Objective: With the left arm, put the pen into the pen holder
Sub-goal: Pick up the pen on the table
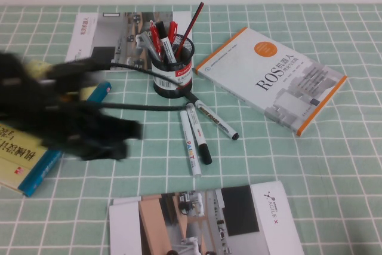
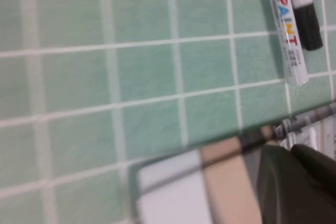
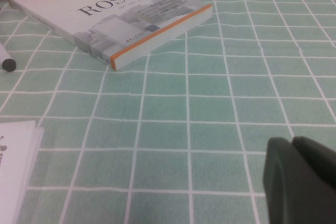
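The robot's left gripper needs to next move to the middle of the white pen point(image 1: 189, 138) with the "PAINT" lettering and close there.
The pen point(image 1: 191, 143), all white with coloured "PAINT" lettering, lies on the green checked cloth in front of the pen holder; it also shows in the left wrist view point(image 2: 287, 35). The pen holder point(image 1: 172, 67) is a black mesh cup with a white and red band, holding several pens. My left gripper point(image 1: 122, 135) is blurred, hovering left of the pen and apart from it; in its wrist view point(image 2: 291, 153) the jaws look shut and empty. My right gripper point(image 3: 293, 142) is shut and empty above bare cloth, out of the high view.
Two black-capped white markers point(image 1: 202, 138) point(image 1: 218, 122) lie beside the pen. A ROS book point(image 1: 271, 79) lies to the right. Magazines lie at the front point(image 1: 203, 222) and the back left point(image 1: 113, 37). A yellow and blue book point(image 1: 24, 159) sits under my left arm.
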`<state>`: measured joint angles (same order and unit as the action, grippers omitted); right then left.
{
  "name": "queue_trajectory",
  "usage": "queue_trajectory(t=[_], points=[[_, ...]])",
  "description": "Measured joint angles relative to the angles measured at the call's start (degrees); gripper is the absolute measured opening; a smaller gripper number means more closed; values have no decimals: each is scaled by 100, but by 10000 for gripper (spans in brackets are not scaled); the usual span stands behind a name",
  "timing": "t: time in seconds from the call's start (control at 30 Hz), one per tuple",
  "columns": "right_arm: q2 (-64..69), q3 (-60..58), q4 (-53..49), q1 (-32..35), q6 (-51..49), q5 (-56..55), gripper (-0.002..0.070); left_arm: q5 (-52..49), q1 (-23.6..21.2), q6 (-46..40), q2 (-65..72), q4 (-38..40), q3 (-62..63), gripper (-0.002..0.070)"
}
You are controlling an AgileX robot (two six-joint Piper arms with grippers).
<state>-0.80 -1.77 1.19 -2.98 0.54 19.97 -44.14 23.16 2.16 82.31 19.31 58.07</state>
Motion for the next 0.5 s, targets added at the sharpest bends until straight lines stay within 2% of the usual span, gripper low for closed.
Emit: queue_trajectory(t=[0.2,0.5], points=[[0,0,0,0,0,0,-20,-251,1054,1045,1396,-926,1141,-3],[0,0,0,0,0,0,-20,-1062,1789,1770,2891,-1456,3178,-3]])
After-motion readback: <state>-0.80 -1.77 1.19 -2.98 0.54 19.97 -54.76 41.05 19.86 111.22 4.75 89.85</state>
